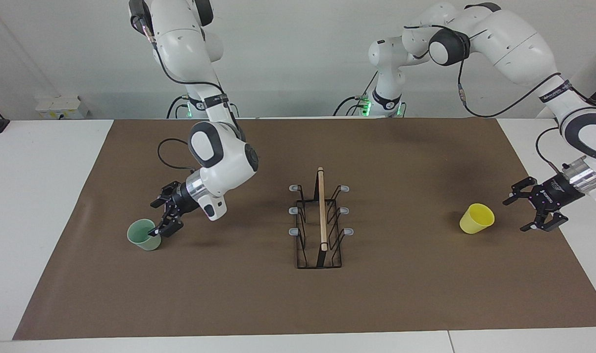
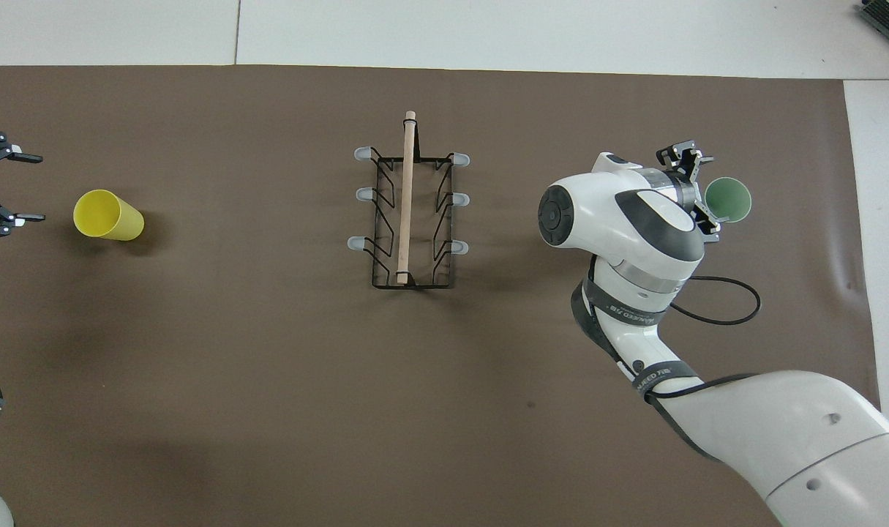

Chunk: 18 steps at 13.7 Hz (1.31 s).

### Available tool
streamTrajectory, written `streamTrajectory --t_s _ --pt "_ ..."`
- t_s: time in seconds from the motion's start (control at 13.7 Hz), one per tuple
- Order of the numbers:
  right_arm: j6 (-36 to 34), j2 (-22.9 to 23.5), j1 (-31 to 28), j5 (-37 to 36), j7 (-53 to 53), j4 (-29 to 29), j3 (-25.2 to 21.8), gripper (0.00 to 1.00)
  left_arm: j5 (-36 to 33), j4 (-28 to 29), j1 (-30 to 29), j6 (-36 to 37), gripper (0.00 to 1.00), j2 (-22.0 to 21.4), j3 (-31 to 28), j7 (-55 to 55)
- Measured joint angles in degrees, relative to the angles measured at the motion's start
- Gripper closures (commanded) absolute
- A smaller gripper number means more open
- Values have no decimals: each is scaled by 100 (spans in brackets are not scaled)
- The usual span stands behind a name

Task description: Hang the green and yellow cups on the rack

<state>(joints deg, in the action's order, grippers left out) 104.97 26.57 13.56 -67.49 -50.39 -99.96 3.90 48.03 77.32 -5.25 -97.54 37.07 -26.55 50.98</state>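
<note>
Next, I close my right gripper around the body of the pale green cup [image 2: 712, 206], below the cup's rim, so that the cup is between its fingers.
The pale green cup [image 1: 144, 236] [image 2: 728, 199] stands mouth up on the brown mat toward the right arm's end of the table. My right gripper [image 1: 159, 218] [image 2: 704, 195] is open, low beside the cup on its rack side, with one fingertip close to the rim. The yellow cup [image 1: 476, 218] [image 2: 108, 215] stands toward the left arm's end. My left gripper [image 1: 529, 210] [image 2: 27, 187] is open beside it, a gap away, on the side away from the rack. The black wire rack [image 1: 321, 230] [image 2: 409, 212] with its wooden rod stands mid-table, with nothing on its prongs.
The brown mat [image 1: 298, 299] covers most of the white table [image 1: 38, 196]. A white box [image 1: 60, 107] sits at the table's edge nearest the robots, off the mat. The right arm's wrist [image 2: 620, 219] hangs over the mat between the rack and the green cup.
</note>
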Motion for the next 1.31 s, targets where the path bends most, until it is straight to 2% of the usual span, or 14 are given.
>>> streamTrajectory --t_s 0.22,0.44,0.66,1.09,1.31 --pt "268 217 -74 -331 191 -83 -12 0 452 389 -106 -416 3 81 3 152" --pt "392 248 -98 -359 371 -266 -14 0 769 783 -99 -965 0 90 5 434" --pt "500 248 -109 -359 551 -388 -14 0 985 1267 13 -1197 0 91 16 446" --pt "717 275 -129 -434 1024 -625 -17 0 1046 1789 228 -629 0 -175 11 406" --pt "774 403 -139 -768 1320 -726 -18 0 1570 2326 254 -631 0 -385 12 124"
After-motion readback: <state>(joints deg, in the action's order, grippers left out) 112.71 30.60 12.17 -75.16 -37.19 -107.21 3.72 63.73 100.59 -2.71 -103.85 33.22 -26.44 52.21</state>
